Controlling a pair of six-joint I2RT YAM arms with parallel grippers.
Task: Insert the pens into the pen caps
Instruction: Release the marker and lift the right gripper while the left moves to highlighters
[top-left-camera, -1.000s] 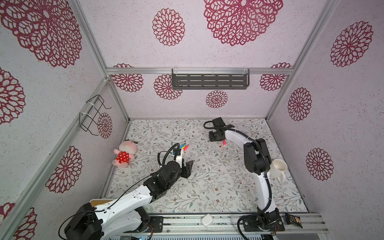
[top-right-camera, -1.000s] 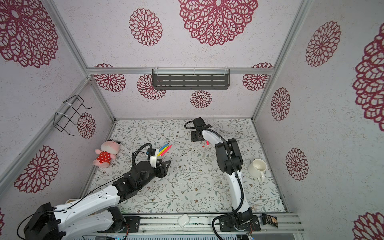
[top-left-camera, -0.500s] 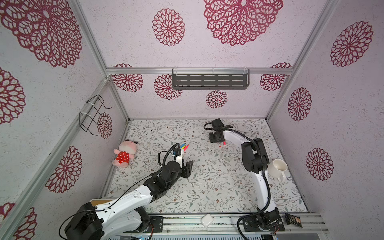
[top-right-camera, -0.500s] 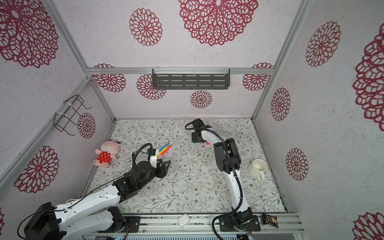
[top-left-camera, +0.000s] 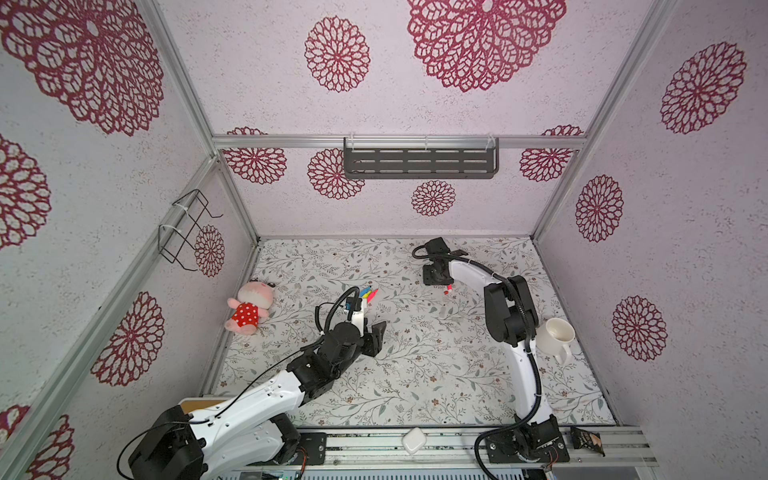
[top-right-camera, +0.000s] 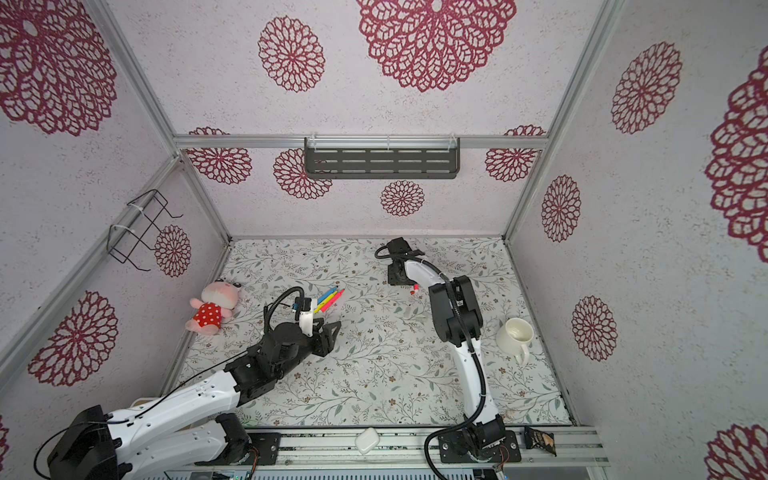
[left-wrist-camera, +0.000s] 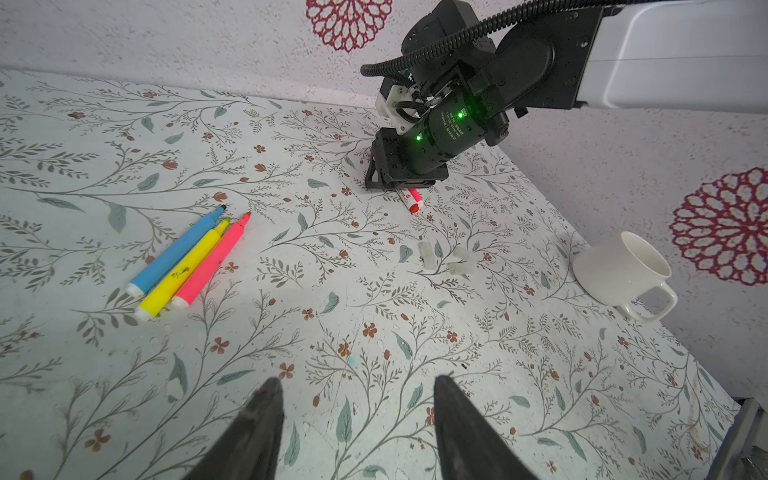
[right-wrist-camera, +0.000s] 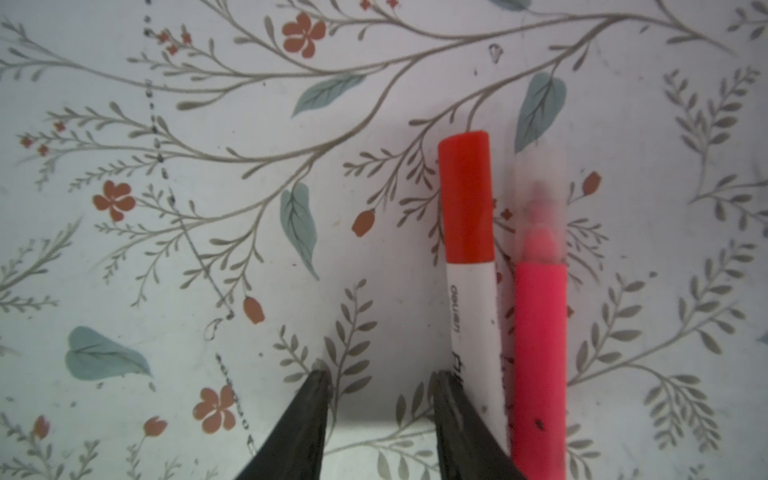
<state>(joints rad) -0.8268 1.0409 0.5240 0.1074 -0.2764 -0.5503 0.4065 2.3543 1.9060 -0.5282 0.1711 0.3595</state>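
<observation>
The uncapped pink pen is lying beside the yellow pen. Next, my left gripper closes on the rear half (top-left-camera: 369, 298) (left-wrist-camera: 195, 283) of that pink pen.
Blue (left-wrist-camera: 178, 253), yellow (left-wrist-camera: 183, 270) and pink (left-wrist-camera: 212, 262) pens lie uncapped side by side on the floral table (left-wrist-camera: 374, 332); in both top views this cluster (top-left-camera: 368, 293) (top-right-camera: 328, 299) shows beside the left wrist. Loose see-through pen caps (left-wrist-camera: 428, 255) (left-wrist-camera: 461, 266) lie further right. My left gripper (left-wrist-camera: 357, 386) (top-left-camera: 374, 338) (top-right-camera: 328, 336) hovers open and empty. My right gripper (right-wrist-camera: 382, 374) (top-left-camera: 436, 276) (top-right-camera: 399, 276) is open low over the table with nothing between its fingers. Just outside one finger lie a white pen with a red cap (right-wrist-camera: 465, 199) (left-wrist-camera: 413, 203) and a pink pen (right-wrist-camera: 540, 353) wearing a see-through cap (right-wrist-camera: 540, 199).
A white mug (top-left-camera: 557, 332) (top-right-camera: 515, 336) (left-wrist-camera: 619, 266) stands upright at the right wall. A pink plush toy (top-left-camera: 249, 307) sits at the left. A dark shelf (top-left-camera: 419, 164) hangs on the back wall and a wire rack (top-left-camera: 187, 228) on the left wall.
The right gripper's jaws have spread a little wider. The left arm and the uncapped pens on the table have not moved, but the white pen with the red cap has shifted right, closer to the capped pink pen.
</observation>
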